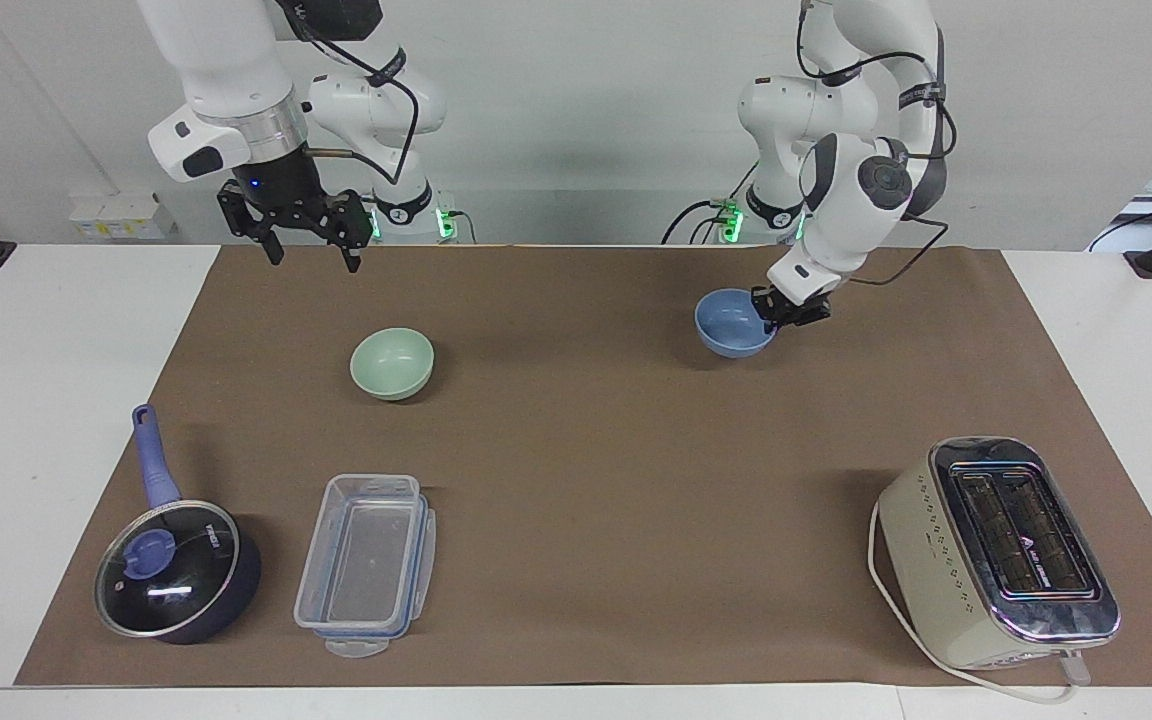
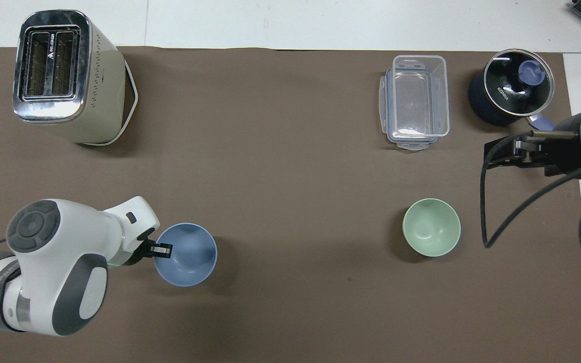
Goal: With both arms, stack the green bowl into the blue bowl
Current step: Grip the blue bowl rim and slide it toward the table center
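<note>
My left gripper is holding the blue bowl. It will set it down and let go on the bare middle of the brown mat (image 2: pixel 270 262), short of the green bowl.
The blue bowl (image 1: pixel 731 325) hangs a little above the brown mat, toward the left arm's end of the table; it also shows in the overhead view (image 2: pixel 187 254). My left gripper (image 1: pixel 776 318) is shut on its rim, on the side toward the left arm's end, seen too from above (image 2: pixel 162 249). The green bowl (image 1: pixel 392 363) stands upright and empty on the mat toward the right arm's end, and also shows in the overhead view (image 2: pixel 431 227). My right gripper (image 1: pixel 314 255) (image 2: pixel 495 154) is open and empty, high in the air over the mat toward the right arm's end, apart from the green bowl.
A cream toaster (image 1: pixel 996 550) stands farthest from the robots at the left arm's end. A clear plastic container (image 1: pixel 368 560) and a dark blue lidded saucepan (image 1: pixel 176 570) stand farther from the robots than the green bowl. The brown mat (image 1: pixel 586 480) covers the table.
</note>
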Controlling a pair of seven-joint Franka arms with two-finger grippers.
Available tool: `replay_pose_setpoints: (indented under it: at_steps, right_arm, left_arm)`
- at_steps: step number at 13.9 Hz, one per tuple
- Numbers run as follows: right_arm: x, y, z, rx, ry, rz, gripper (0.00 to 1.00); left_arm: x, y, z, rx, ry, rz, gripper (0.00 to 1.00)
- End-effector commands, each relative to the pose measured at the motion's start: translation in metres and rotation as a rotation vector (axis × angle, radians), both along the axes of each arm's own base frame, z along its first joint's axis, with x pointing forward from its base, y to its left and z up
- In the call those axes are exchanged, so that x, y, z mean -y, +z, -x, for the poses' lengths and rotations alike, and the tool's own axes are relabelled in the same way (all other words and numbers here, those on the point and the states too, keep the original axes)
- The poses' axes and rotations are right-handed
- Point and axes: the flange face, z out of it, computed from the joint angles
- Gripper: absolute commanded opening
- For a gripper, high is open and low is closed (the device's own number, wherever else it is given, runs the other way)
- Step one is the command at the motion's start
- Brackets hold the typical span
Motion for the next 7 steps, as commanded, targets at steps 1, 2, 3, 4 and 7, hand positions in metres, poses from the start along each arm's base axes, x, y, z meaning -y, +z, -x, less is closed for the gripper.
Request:
replay_pose_setpoints:
  at_steps: [1, 2, 3, 4, 7]
  right_arm:
    - [0.003, 0.001, 0.005, -0.009, -0.013, -0.02, 1.0]
    - [0.003, 0.001, 0.005, -0.009, -0.013, -0.02, 1.0]
    - [0.003, 0.001, 0.005, -0.009, -0.013, -0.02, 1.0]
    - [0.004, 0.0, 0.005, -0.01, -0.015, -0.02, 1.0]
    - [0.005, 0.001, 0.004, -0.009, -0.016, -0.02, 1.0]
  left_arm:
    - [0.047, 0.01, 0.01, -0.013, 0.044, 0.021, 0.0]
    - [0.06, 0.012, 0.014, -0.019, 0.066, 0.024, 0.0]
    - [0.074, 0.014, 0.02, -0.021, 0.072, 0.022, 0.0]
    - [0.09, 0.015, 0.027, -0.032, 0.103, 0.024, 0.0]
    - [0.137, 0.023, 0.046, -0.018, 0.169, 0.03, 0.0]
